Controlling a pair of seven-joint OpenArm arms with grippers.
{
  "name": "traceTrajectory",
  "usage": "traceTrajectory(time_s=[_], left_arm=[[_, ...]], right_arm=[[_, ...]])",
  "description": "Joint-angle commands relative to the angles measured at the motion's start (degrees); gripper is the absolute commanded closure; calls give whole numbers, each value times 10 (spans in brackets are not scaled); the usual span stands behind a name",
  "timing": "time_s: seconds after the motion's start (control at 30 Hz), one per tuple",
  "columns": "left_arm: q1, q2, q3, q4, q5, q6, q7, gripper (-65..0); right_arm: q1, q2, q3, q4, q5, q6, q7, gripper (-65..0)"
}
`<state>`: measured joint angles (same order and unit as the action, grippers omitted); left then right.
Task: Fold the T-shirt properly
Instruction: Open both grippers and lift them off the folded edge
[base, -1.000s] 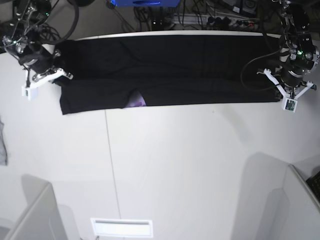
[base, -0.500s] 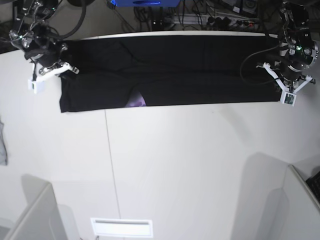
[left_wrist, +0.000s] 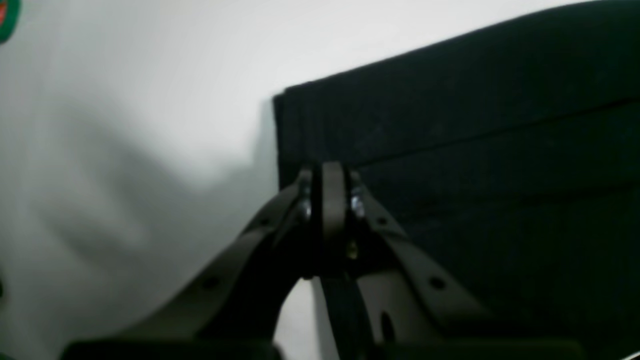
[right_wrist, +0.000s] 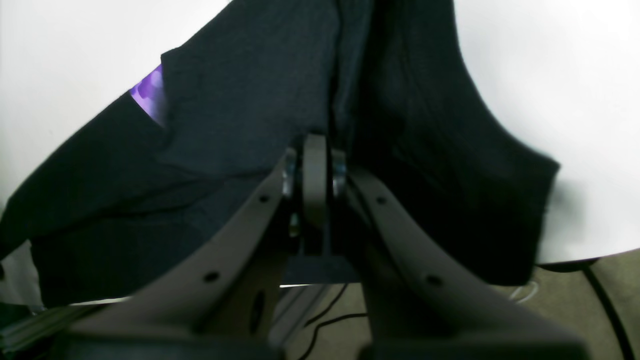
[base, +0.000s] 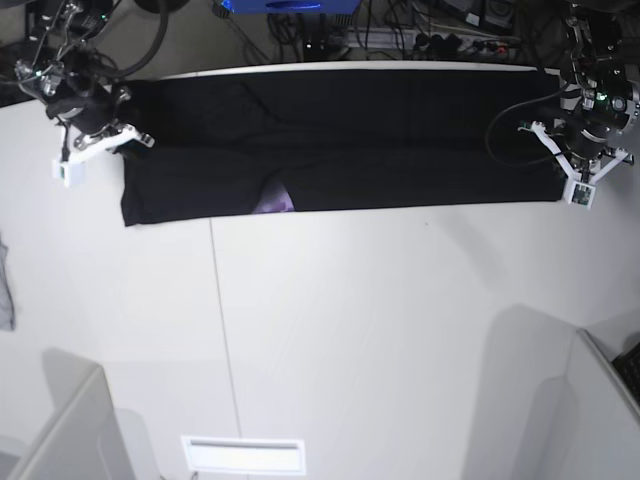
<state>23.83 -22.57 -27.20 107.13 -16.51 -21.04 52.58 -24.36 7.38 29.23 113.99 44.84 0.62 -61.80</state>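
Note:
The T-shirt is crowded up against the table's near edge, so my left gripper will grab the side edge of the T-shirt's end (left_wrist: 280, 141) before both grippers move the shirt outward.
The black T-shirt (base: 340, 130) lies stretched in a long band along the table's far edge, doubled over lengthwise. A bit of purple print (base: 272, 203) peeks out at its near hem and also shows in the right wrist view (right_wrist: 147, 95). My left gripper (base: 562, 165) is at the band's right end. In its wrist view the gripper (left_wrist: 330, 182) is shut on the T-shirt (left_wrist: 475, 150) at the folded edge near a corner. My right gripper (base: 118, 150) is at the left end, shut (right_wrist: 312, 160) on the T-shirt (right_wrist: 240, 90), whose creases run into its tips.
The white table (base: 380, 320) has a thin seam (base: 222, 330) running front to back. A grey cloth scrap (base: 5, 285) lies at the left edge. Cables and gear (base: 400, 35) crowd behind the far edge. Grey panels (base: 70, 430) (base: 600, 400) stand at the near corners.
Both arms have drawn back a little toward the far edge, and the T-shirt's near hem has crept that way with them. Both grippers stay shut.

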Motion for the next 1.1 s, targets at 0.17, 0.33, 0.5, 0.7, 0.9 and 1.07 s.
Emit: traceTrajectory(time_s=[0.17, 0.33, 0.5, 0.7, 0.9, 1.07], left_arm=[[2, -16, -4, 9, 1, 2, -6, 0], [4, -13, -4, 9, 1, 2, -6, 0], [4, -12, -4, 9, 1, 4, -6, 0], [4, -12, -20, 9, 0, 4, -6, -176], [1, 2, -86, 14, -5, 2, -8, -408], [-1, 32, -118, 14, -6, 2, -9, -374]], right_arm=[[0, 13, 5, 8, 7, 2, 5, 0], [-9, 10, 1, 8, 7, 2, 5, 0], [-14, 10, 4, 8, 7, 2, 5, 0], [-17, 10, 7, 8, 6, 2, 7, -156], [-15, 12, 8, 10, 6, 2, 27, -213], [-14, 18, -10, 10, 6, 7, 76, -156]])
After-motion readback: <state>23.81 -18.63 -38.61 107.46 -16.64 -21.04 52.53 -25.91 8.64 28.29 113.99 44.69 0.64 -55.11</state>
